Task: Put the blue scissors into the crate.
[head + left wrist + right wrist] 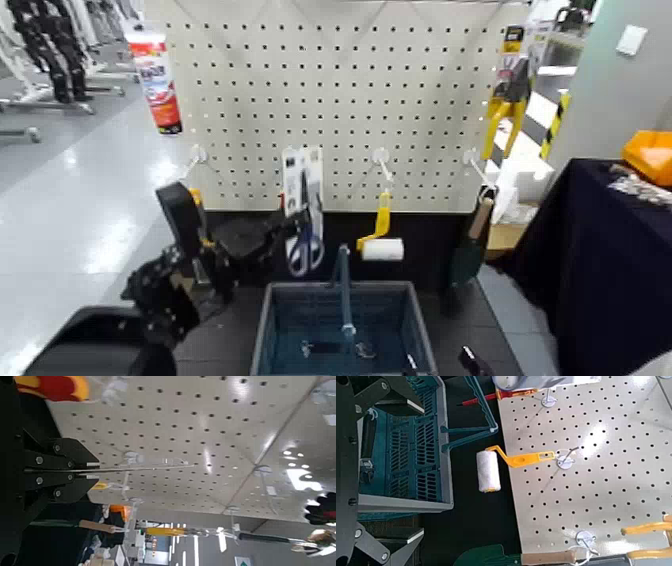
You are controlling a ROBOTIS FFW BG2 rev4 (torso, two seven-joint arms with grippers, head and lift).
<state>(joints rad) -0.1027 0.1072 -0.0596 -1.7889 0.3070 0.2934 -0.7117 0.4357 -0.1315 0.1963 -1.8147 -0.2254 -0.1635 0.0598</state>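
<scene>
My left gripper is holding the blue scissors. It will let go of them above the bottom of the crate, so that they drop in between the handle [311, 361] and the crate's side by my left arm.
The blue scissors [305, 245] sit on a tall white card, blue loops downward, in front of the pegboard [340, 90] just above the crate's far rim. My left gripper [283, 233] reaches in from the left and is shut on the card's edge. In the left wrist view the card [150, 469] shows edge-on as a thin line clamped in the left gripper [85, 470]. The crate [268, 320], blue-grey with a central upright handle [345, 290], stands below. My right gripper [403, 471] hovers open beside the crate [407, 455], low at the right [470, 360].
A yellow-handled paint roller [382, 240] hangs right of the scissors, with a green trowel [470, 245] farther right. Yellow pliers [505, 110] hang at the board's upper right, a spray can [155, 80] at its upper left. A dark-draped table [600, 260] stands right.
</scene>
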